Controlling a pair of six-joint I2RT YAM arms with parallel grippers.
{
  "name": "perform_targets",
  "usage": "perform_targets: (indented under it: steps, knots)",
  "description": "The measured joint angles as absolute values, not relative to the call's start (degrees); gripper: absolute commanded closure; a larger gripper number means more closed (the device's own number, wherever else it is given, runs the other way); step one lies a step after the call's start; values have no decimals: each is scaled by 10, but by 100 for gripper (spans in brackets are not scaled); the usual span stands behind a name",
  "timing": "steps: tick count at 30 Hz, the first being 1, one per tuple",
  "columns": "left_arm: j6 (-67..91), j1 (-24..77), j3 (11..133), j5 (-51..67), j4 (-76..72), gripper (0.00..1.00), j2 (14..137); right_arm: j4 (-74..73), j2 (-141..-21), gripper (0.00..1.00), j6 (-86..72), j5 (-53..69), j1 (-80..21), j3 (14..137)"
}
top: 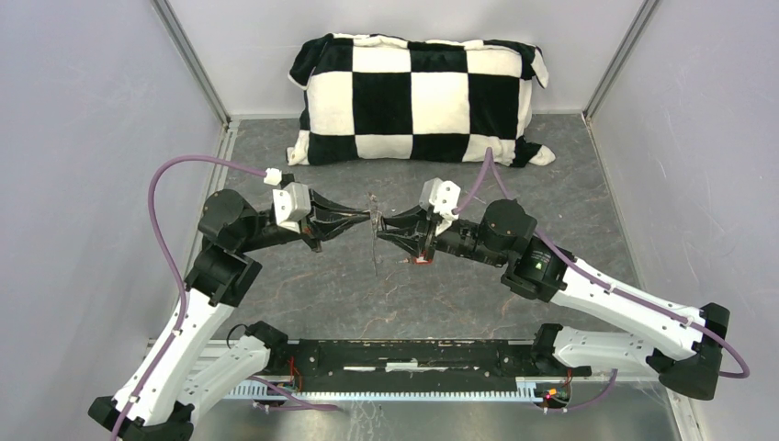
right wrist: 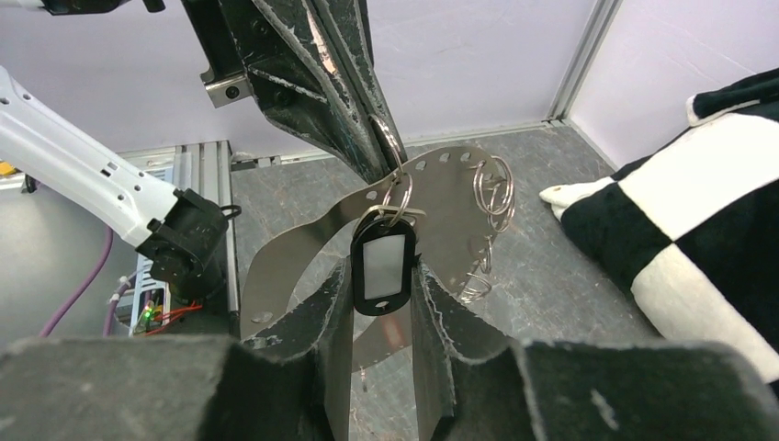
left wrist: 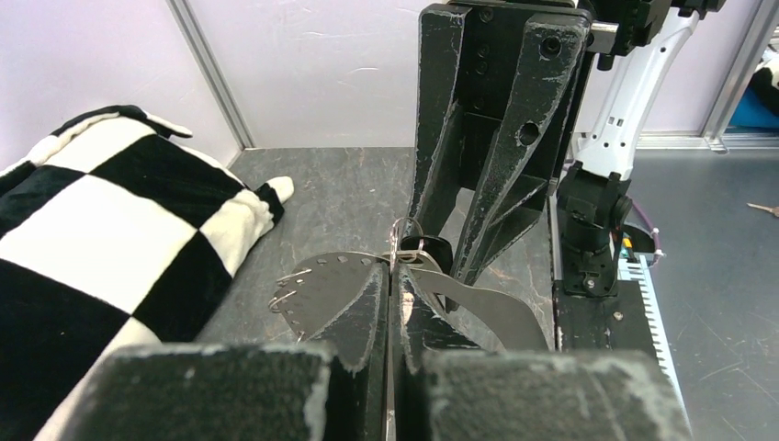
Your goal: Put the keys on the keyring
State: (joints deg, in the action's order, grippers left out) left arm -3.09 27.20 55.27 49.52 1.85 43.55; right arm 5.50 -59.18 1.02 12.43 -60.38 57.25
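My right gripper has the black key's hanging tag; it should open, then pinch the split ring [right wrist: 396, 158] at my left fingers, freeing them to re-grip.
The keyring [right wrist: 445, 188] is a thin flat grey metal ring with holes and small split rings along one arc. It stands on edge in the top view [top: 374, 250]. My left gripper [left wrist: 397, 268] is shut on a small split ring at its rim, also seen from above [top: 370, 215]. The black key tag with a white face [right wrist: 383, 266] hangs from the keyring by a small split ring. My right gripper [right wrist: 381, 280] is closed on that tag's sides, facing the left gripper [top: 386, 223]. The red key [top: 419, 262] tag shows below the right gripper; I cannot tell whether it lies on the table.
A black-and-white checkered pillow [top: 418, 92] lies along the back wall. Grey walls and metal corner posts close in the grey table [top: 303, 303]. The arms' base rail [top: 413, 358] runs along the near edge.
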Motion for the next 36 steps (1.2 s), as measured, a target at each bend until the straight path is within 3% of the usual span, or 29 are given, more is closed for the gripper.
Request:
perform_targets:
  steps: [9, 20, 26, 36]
  knots:
    - [-34, 274, 552, 503, 38, 98, 436, 25, -608, 79, 15, 149, -604, 583]
    - [-85, 273, 554, 536, 69, 98, 436, -113, -629, 37, 41, 235, -581, 670]
    - [-96, 273, 560, 559, 81, 98, 436, -191, -634, 37, 83, 264, -555, 738]
    - [-115, 273, 578, 592, 113, 98, 442, -149, -656, 45, 94, 320, -550, 757]
